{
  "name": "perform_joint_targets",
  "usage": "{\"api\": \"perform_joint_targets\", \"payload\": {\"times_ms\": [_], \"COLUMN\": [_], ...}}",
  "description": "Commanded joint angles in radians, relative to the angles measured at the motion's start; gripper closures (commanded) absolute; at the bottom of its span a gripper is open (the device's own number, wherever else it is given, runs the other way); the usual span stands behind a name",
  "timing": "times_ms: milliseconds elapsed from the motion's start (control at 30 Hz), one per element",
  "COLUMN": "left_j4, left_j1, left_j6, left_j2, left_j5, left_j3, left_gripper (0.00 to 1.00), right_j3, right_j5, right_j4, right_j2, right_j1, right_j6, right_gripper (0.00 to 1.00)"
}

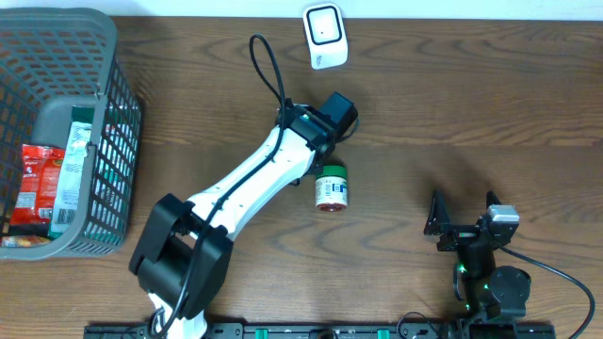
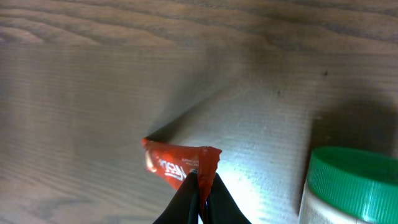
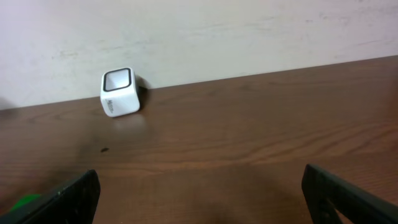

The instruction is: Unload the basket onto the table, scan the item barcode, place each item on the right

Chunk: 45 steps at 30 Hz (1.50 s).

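Next, I let go of the small red packet with my left gripper, setting it on the table (image 1: 388, 177) between the jar and my right gripper. The packet is now just above the table.
My left gripper (image 2: 200, 178) is shut on the edge of a small red packet (image 2: 178, 162) with white lettering, held just above the wooden table. In the overhead view that gripper (image 1: 327, 141) hides the packet. A jar with a green lid (image 2: 354, 182) lies right beside it, on its side (image 1: 331, 185). The white barcode scanner (image 1: 325, 36) stands at the table's far edge, also visible in the right wrist view (image 3: 118, 92). My right gripper (image 1: 464, 215) rests near the front right, open and empty (image 3: 202, 193).
A grey plastic basket (image 1: 121, 104) at the left holds several packaged goods, among them a red pack (image 1: 38, 184). A black cable (image 1: 268, 66) loops up from the left arm. A wall stands behind the scanner.
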Motion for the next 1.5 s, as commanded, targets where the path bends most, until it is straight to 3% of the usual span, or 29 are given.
{"api": "perform_joint_targets", "payload": {"times_ms": [0,267,500,800,1067,1167,1467], "left_j4": [0.016,0.051,0.051,0.061,0.102,0.142,0.206], "left_j1": [0.004,0.019,0.093,0.288,0.469,0.475,0.427], "left_j6": [-0.013,0.057,0.066,0.143,0.331,0.348,0.347], "left_j2": [0.028,0.008,-0.111,-0.315,-0.338,-0.338,-0.333], "left_j5": [-0.007,-0.007,0.018,0.468,1.124,1.226,1.252], "left_j3": [0.011,0.014,0.015,0.015,0.014,0.014,0.013], "left_gripper": [0.93,0.93,0.93,0.94,0.93,0.93,0.93], "right_j3": [-0.001,-0.001,-0.001,-0.001,-0.001,-0.001,-0.001], "right_j5": [0.003,0.003,0.003,0.003,0.003,0.003,0.003], "right_j4": [-0.004,-0.004,-0.004,-0.004,-0.004,-0.004,-0.004], "right_j2": [0.000,0.000,0.000,0.000,0.000,0.000,0.000], "right_j1": [0.008,0.008,0.008,0.008,0.008,0.008,0.008], "right_j6": [0.006,0.006,0.006,0.006,0.006,0.006,0.006], "right_gripper": [0.01,0.01,0.01,0.01,0.01,0.01,0.01]}}
